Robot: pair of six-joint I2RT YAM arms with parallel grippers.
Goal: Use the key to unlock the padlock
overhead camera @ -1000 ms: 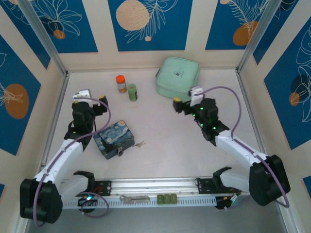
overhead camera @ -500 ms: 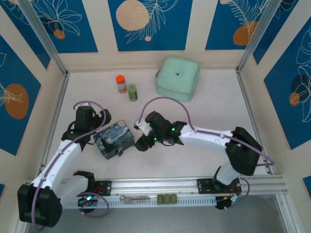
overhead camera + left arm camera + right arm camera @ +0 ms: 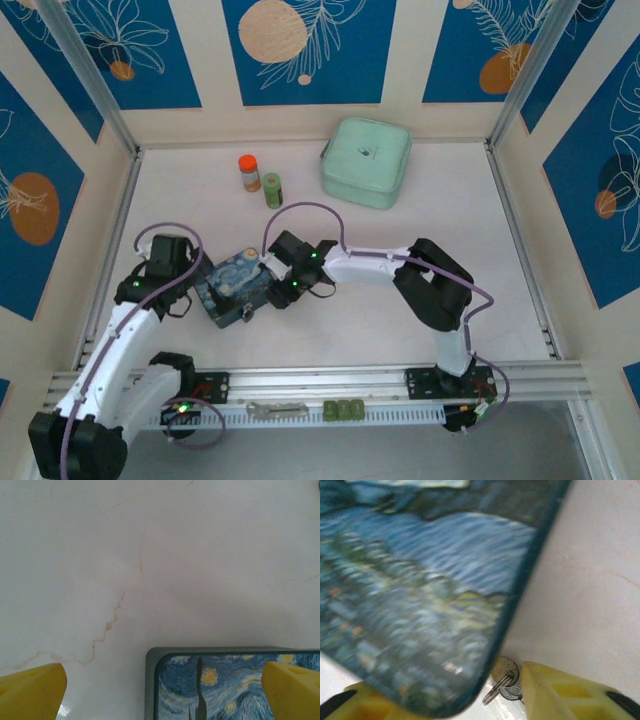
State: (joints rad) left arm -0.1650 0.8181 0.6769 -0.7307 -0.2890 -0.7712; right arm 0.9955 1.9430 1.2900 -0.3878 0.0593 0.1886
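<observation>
My right gripper should open, clear the tin, and take the key ring alone (image 3: 506,680), because the tin's corner is between that gripper's fingers beside the key ring.
The starry-night tin (image 3: 236,285) sits left of centre, with the tiny dark padlock (image 3: 246,314) at its near edge. My right gripper (image 3: 282,291) is low at the tin's right side. In the right wrist view it (image 3: 450,700) is open, its yellow fingers (image 3: 570,695) straddling the tin's edge (image 3: 420,595). The silvery key (image 3: 506,672) on its ring lies on the table just beside the right finger. My left gripper (image 3: 192,293) is at the tin's left side. In the left wrist view it (image 3: 160,700) is open, with the tin's corner (image 3: 225,685) between the fingers.
A mint green case (image 3: 366,162) stands at the back. An orange-capped bottle (image 3: 249,172) and a green bottle (image 3: 272,190) are behind the tin. A flat grey tool (image 3: 277,408) and green blocks (image 3: 343,410) lie on the near rail.
My right arm has swung from the back right across to the tin's right side, down over the key. My left gripper has moved nearer and lower beside the tin.
</observation>
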